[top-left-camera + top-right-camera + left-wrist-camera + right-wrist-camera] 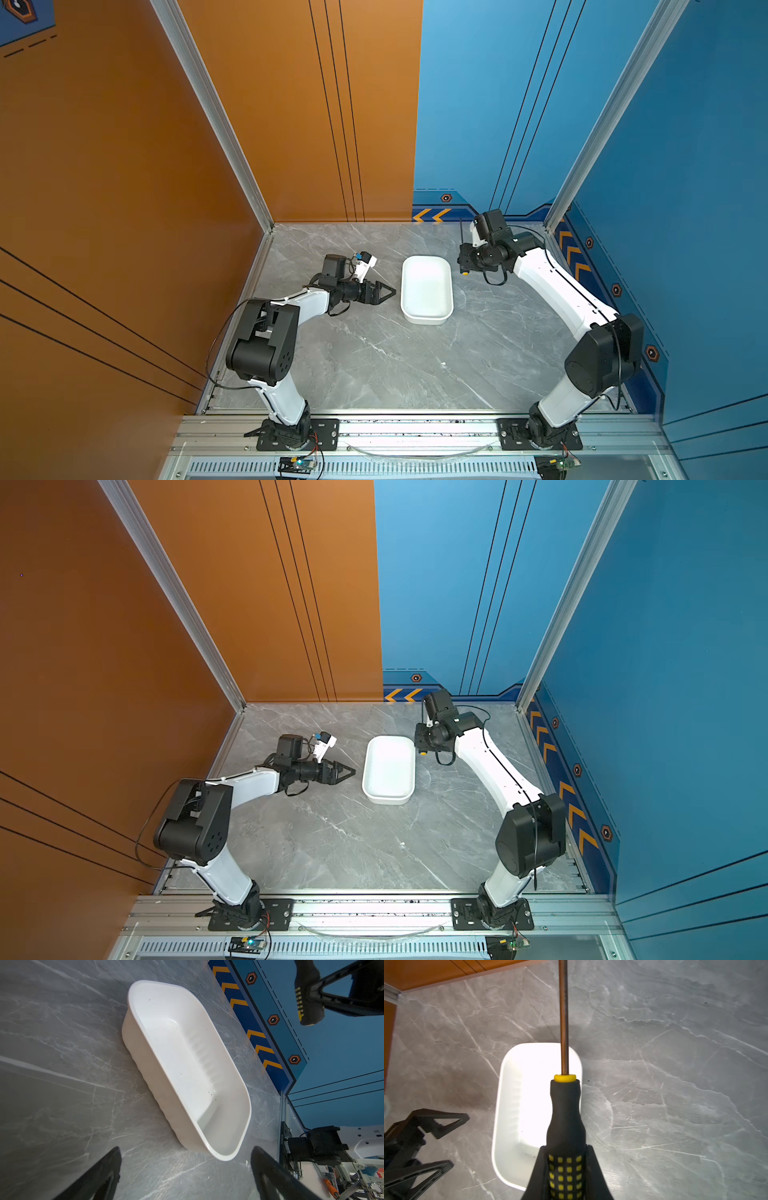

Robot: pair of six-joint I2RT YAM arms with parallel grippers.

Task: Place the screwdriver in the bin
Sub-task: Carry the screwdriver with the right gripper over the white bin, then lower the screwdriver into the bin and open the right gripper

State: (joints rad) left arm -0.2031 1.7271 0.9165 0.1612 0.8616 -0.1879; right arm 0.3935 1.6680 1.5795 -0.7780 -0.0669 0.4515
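Observation:
Next, my right gripper lets go of the screwdriver on the middle of the white bin's bottom (425, 289) (540, 1110), lengthwise between the bin's long sides.
The screwdriver (564, 1109) has a black handle with yellow dots and a thin shaft. My right gripper (566, 1147) is shut on the dotted handle. In both top views this gripper (465, 259) (420, 739) holds it in the air just right of the bin's far right corner, with the yellow end cap (465, 273) toward the front and the shaft (462, 232) toward the back wall. The white bin (426, 291) (389, 771) (187, 1064) (521, 1105) stands empty mid-table. My left gripper (390, 290) (351, 771) is open, holds nothing, and rests low just left of the bin.
The grey marble table (374, 365) is walled in orange on the left (124, 208) and blue on the right (685, 208). A chevron strip (573, 253) runs along the right wall's foot. An aluminium rail (415, 432) carries both arm bases at the front.

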